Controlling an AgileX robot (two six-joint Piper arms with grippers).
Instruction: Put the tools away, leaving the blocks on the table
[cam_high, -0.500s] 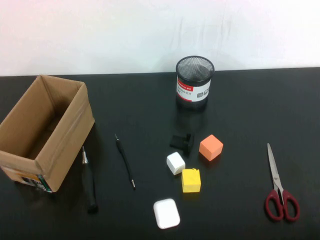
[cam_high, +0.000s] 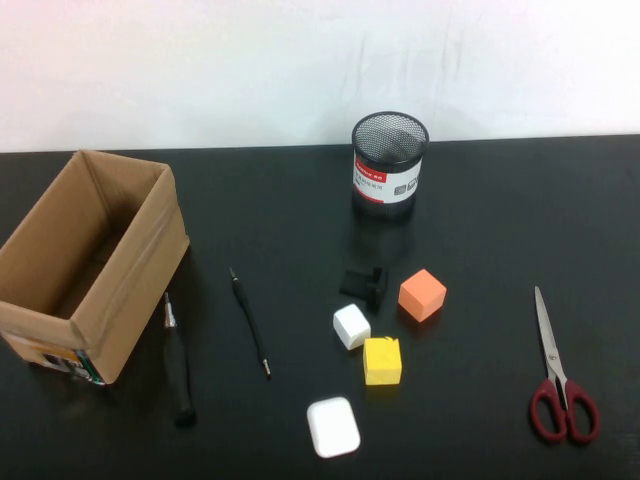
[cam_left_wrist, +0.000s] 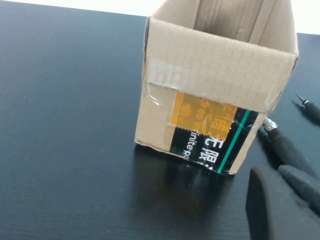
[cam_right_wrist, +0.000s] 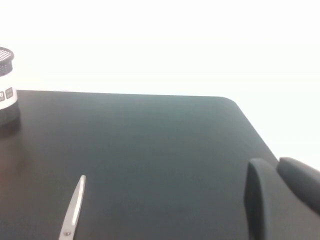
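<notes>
The robot's right gripper will next move to the red-handled scissors and close on the scissors' blades (cam_high: 551, 357) (cam_right_wrist: 68, 228), near the screw by the red handles.
Red-handled scissors (cam_high: 560, 375) lie at the right of the black table (cam_high: 500, 220). A thin black rod (cam_high: 250, 322) and a black-handled screwdriver (cam_high: 178, 360) lie beside the cardboard box. Orange (cam_high: 421, 294), yellow (cam_high: 382, 361) and white (cam_high: 351, 326) blocks sit mid-table. Neither arm shows in the high view. My left gripper (cam_left_wrist: 275, 172) is shut and empty, low in front of the box's near end (cam_left_wrist: 215, 85), with the screwdriver (cam_left_wrist: 282, 142) and rod tip (cam_left_wrist: 309, 107) just beyond it. My right gripper (cam_right_wrist: 272, 167) is shut and empty near the scissors' blade (cam_right_wrist: 74, 205).
An open cardboard box (cam_high: 90, 260) stands at the left. A black mesh cup (cam_high: 389, 165) stands at the back centre. A small black clip (cam_high: 364, 283) lies by the orange block, and a white rounded case (cam_high: 333, 427) near the front edge.
</notes>
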